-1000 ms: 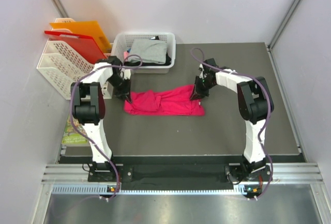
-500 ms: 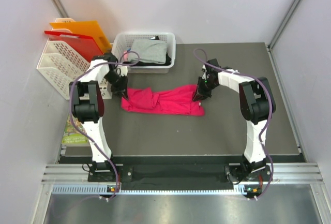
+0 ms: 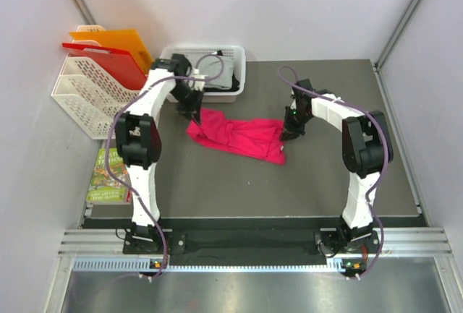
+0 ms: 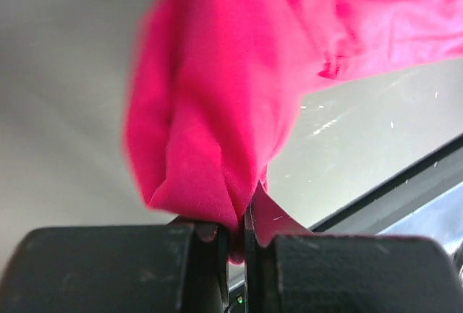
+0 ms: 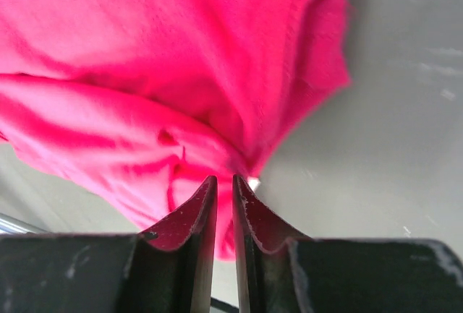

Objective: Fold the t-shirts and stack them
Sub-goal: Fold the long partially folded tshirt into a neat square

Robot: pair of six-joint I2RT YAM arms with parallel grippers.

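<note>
Next, I let go of my left gripper's end of the pink-red t-shirt, now held near the white basket, on the shirt's end [image 3: 273, 135] by my right gripper.
The pink-red t-shirt [image 3: 239, 136] is bunched and stretched across the middle of the dark table. My left gripper [image 3: 197, 116] is shut on its upper left corner, near the white basket; the cloth hangs from the jaws in the left wrist view [image 4: 217, 110]. My right gripper [image 3: 287, 132] is almost shut and empty above the shirt's right edge; the cloth fills the right wrist view [image 5: 166, 89]. A grey t-shirt [image 3: 217, 67] and a black t-shirt [image 3: 233, 82] lie in the white basket [image 3: 237, 56], partly hidden by my left arm.
A white rack [image 3: 79, 92] with orange [image 3: 119, 44] and red [image 3: 108, 63] plastic folders stands at the far left. A thick green book [image 3: 107, 176] lies at the table's left edge. Grey walls close in on both sides.
My left gripper has lifted the shirt's left corner and carried it back and right, toward the basket. The shirt now slants. My right gripper has shifted slightly right.
</note>
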